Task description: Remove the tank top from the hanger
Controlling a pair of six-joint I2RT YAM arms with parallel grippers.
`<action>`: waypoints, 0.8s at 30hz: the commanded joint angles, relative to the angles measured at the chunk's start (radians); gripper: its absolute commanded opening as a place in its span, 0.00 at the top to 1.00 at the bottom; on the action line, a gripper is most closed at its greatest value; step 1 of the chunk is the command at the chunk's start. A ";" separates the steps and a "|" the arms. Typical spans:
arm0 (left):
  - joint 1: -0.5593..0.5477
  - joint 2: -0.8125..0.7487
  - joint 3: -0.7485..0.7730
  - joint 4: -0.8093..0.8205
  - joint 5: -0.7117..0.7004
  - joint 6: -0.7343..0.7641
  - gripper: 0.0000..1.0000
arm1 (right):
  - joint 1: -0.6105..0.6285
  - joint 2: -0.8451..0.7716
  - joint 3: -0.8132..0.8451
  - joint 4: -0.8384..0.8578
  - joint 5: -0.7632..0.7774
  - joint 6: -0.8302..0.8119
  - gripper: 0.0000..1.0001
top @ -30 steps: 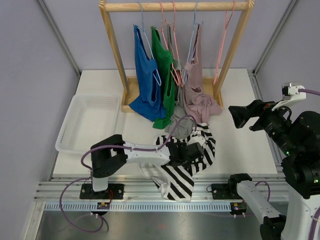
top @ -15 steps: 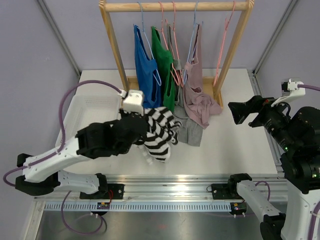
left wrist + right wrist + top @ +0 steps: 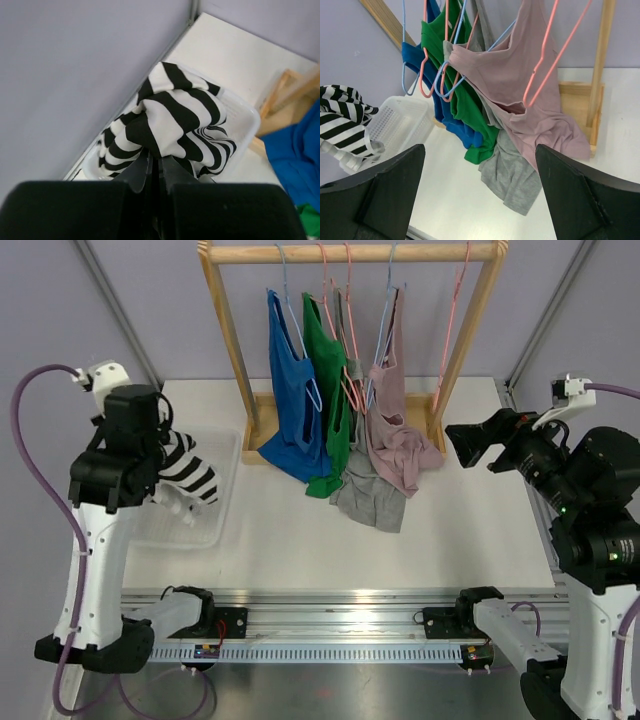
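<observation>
The blue hanger holds the mauve tank top. Next, my right gripper closes on the near sloping side [image 3: 382, 332] [image 3: 459, 26] of that hanger.
A black-and-white striped tank top [image 3: 186, 476] hangs bunched from my left gripper [image 3: 163, 453] over the white basket [image 3: 223, 483] at the table's left. In the left wrist view the gripper [image 3: 156, 162] is shut on the striped top [image 3: 175, 112], which droops into the basket [image 3: 248, 126]. No hanger shows in the striped top. My right gripper [image 3: 463, 448] is open and empty, raised at the right and facing the rack; its wrist view [image 3: 480, 200] shows the striped top [image 3: 342, 125] far left.
A wooden rack [image 3: 224, 330] at the back holds blue [image 3: 290, 400], green [image 3: 325, 390], grey [image 3: 370, 498] and mauve [image 3: 397, 435] tank tops on wire hangers. One pink hanger [image 3: 448, 320] hangs bare at the rack's right.
My left arm has swung from the front centre of the table up and to the left, carrying the striped top to above the basket. The right arm has barely moved.
</observation>
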 commanded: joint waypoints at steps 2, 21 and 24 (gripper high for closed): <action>0.231 0.098 0.067 0.086 0.259 0.092 1.00 | 0.000 0.074 -0.015 0.130 -0.100 0.037 0.01; 0.323 0.115 -0.097 0.098 0.585 0.078 0.01 | 0.236 0.779 0.681 -0.056 0.112 0.071 0.04; 0.316 0.023 -0.140 0.095 0.649 0.084 0.01 | 0.340 0.927 0.896 -0.150 0.408 0.058 0.09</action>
